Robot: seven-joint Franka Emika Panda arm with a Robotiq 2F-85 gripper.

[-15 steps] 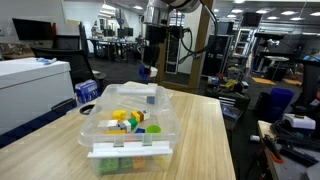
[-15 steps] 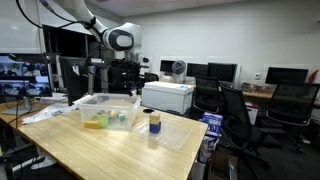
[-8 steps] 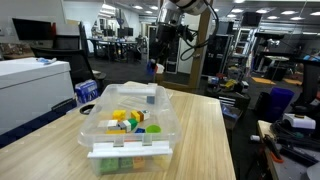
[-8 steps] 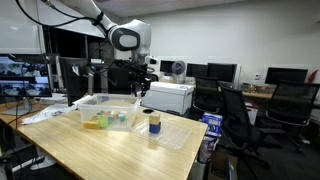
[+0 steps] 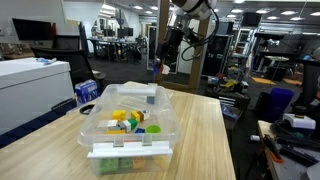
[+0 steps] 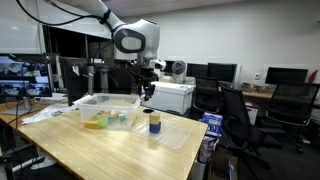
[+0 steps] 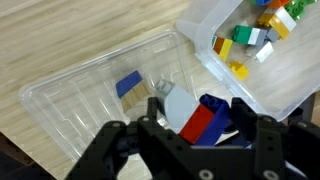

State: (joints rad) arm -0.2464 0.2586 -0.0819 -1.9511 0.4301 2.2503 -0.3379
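Next, my gripper lets go of the red and blue stack, set on top of the blue and tan block on the clear plastic lid [image 5: 150,82] [image 7: 142,111].
My gripper [image 7: 201,112] is shut on a stack of red and blue toy bricks [image 7: 203,122], held between its black fingers. It hangs in the air above a clear plastic lid [image 7: 75,100] lying on the wooden table. On that lid rests a blue and tan block. A clear bin [image 7: 212,62] with several coloured bricks stands beside the lid. In both exterior views the gripper [image 5: 157,68] [image 6: 146,92] is raised above the far end of the bin [image 5: 125,125] [image 6: 105,110], over the lid [image 6: 168,135].
The wooden table [image 5: 205,135] ends close beyond the lid. A blue box [image 5: 87,92] sits low down beside the wooden table. A white box [image 6: 168,96] and black office chairs [image 6: 235,115] stand behind the table.
The arm has swung sideways from above the bin toward the lid, carrying the bricks. Its grip has stayed the same.
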